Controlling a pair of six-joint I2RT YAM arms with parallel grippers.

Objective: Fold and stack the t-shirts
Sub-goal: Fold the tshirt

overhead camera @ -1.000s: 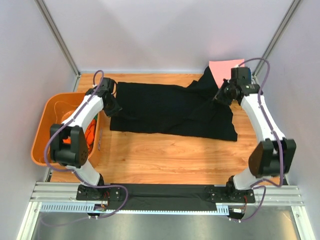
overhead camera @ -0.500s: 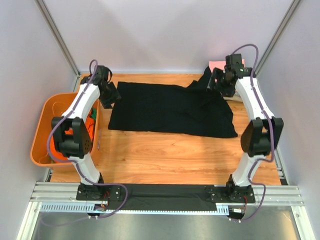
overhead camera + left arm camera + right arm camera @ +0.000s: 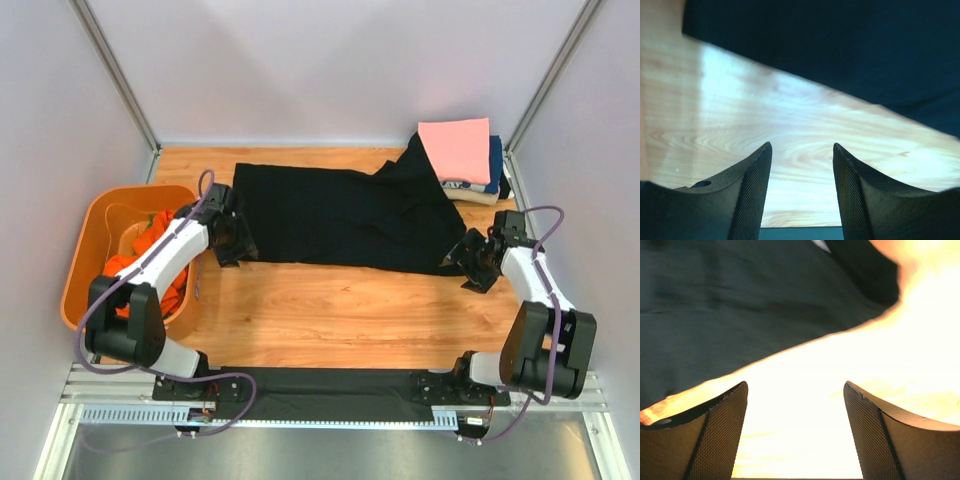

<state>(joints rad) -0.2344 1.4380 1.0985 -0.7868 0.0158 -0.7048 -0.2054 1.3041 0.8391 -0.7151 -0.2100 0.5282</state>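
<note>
The black t-shirt has a near corner (image 3: 245,259) (image 3: 705,42) beside the orange tub. I need to grab that corner with my left gripper next.
A black t-shirt (image 3: 340,212) lies spread flat across the back half of the table, one sleeve reaching up toward the back right. My left gripper (image 3: 237,246) hovers at its near left corner, open, with only bare wood between the fingers (image 3: 802,150); the black cloth (image 3: 840,50) is just ahead. My right gripper (image 3: 468,262) hovers open at the near right corner, and the right wrist view shows the shirt's edge (image 3: 740,305) ahead of its empty jaws (image 3: 796,387). A folded stack at the back right has a pink shirt (image 3: 458,150) on top, then navy (image 3: 495,165) and cream (image 3: 472,190).
An orange plastic tub (image 3: 85,250) stands at the table's left edge with an orange shirt (image 3: 150,245) bunched inside. Metal frame posts rise at the back corners. Bare wood (image 3: 340,310) runs between the shirt and the arm bases.
Both grippers went from shut to open and let go of the black shirt. Both arms swung from the shirt's far corners down to its near corners, uncovering the pink stack.
</note>
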